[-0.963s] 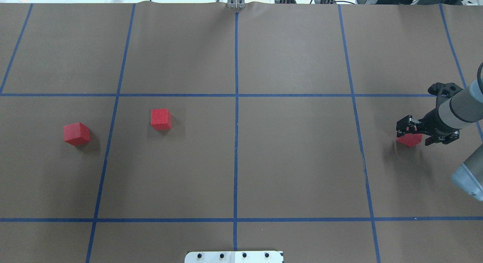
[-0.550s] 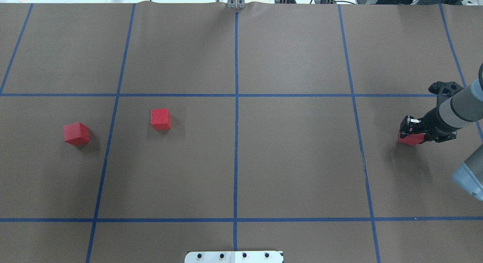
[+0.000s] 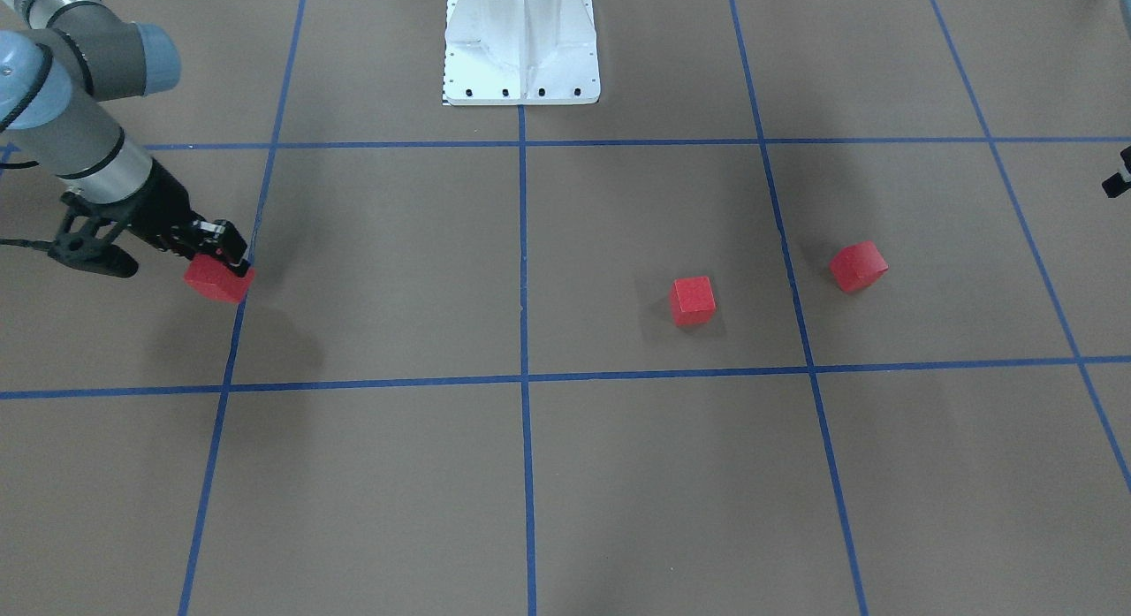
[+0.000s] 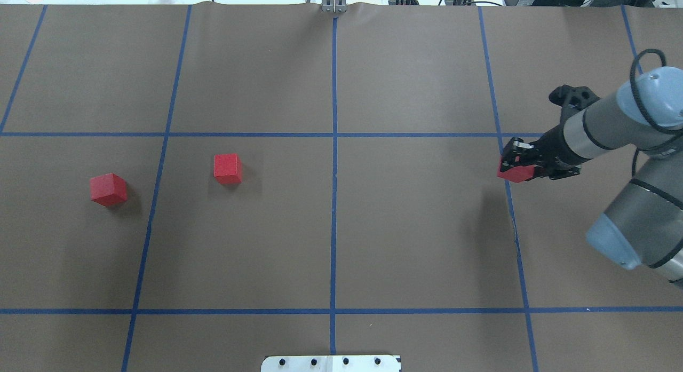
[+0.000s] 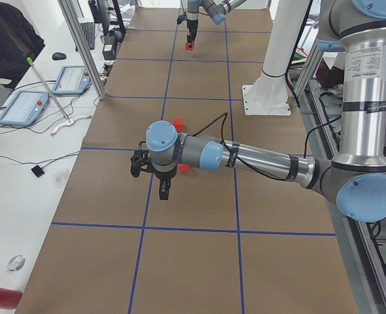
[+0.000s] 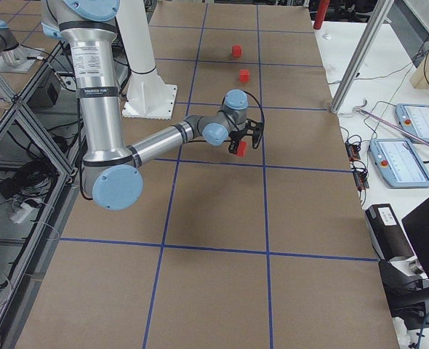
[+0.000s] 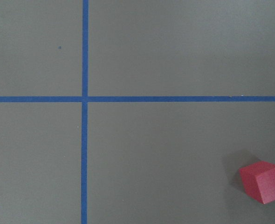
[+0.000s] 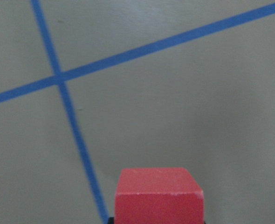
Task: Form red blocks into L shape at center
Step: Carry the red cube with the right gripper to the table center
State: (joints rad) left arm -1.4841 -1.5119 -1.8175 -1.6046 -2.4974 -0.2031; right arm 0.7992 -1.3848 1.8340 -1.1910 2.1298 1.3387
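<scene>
My right gripper is to place the red block. It will put it down on the center blue tape line (image 3: 519, 228), just past the crossing near the white robot base.
Three red blocks show. My right gripper (image 4: 513, 168) is shut on one red block (image 4: 514, 173), held a little above the brown surface over the right blue tape line; it also shows in the front view (image 3: 218, 278) and the right wrist view (image 8: 158, 196). Two more red blocks lie left of the center: one nearer (image 4: 228, 168), one far left (image 4: 108, 189). The center line (image 4: 333, 201) is bare. My left gripper (image 5: 165, 190) hovers beyond the far-left block (image 7: 263, 181); I cannot tell whether it is open or shut.
The white robot base (image 3: 521, 41) stands at the robot's side of the table. A metal frame post (image 5: 82, 49), tablets (image 5: 23, 108) and a seated person (image 5: 3, 39) are along the operators' side. Blue tape lines grid the brown surface.
My right gripper closed on the right red block, lifted it and carried it left toward the center, to the right tape line. The two left blocks have not moved.
</scene>
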